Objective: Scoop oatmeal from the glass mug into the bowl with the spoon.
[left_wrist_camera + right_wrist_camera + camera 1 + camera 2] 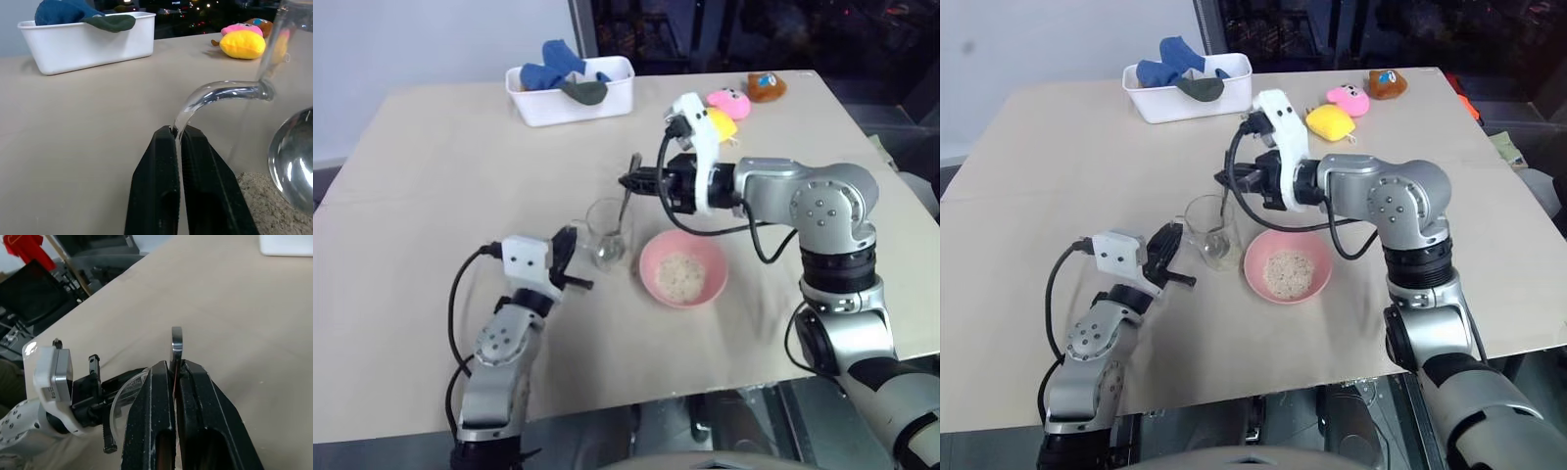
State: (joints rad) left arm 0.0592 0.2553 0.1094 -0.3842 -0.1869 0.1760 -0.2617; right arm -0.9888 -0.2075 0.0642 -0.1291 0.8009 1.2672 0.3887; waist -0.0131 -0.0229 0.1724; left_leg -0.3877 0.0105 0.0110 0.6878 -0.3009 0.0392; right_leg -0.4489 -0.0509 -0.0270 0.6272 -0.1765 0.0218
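The spoon stands steep in the upright glass mug, so my left gripper will take a new grip on the mug's handle (578, 229) and tilt the mug toward my right gripper for scooping.
The glass mug (607, 232) stands upright on the table just left of the pink bowl (683, 269). My left gripper (574, 247) is shut on the mug's curved handle (215, 93); its fingertips (168, 139) pinch the glass. The spoon (626, 204) stands nearly upright with its oval end (293, 156) down inside the mug, above oatmeal (266, 208) at the bottom. My right gripper (629, 181) reaches in from the right and is shut on the top of the spoon's handle (176, 340). More oatmeal (679, 275) lies in the bowl.
A white bin (570, 98) holding blue and dark cloths sits at the table's far side. Yellow and pink soft toys (724, 113) and a brown one (767, 87) lie at the far right. The tan table (431, 196) ends close in front of the bowl.
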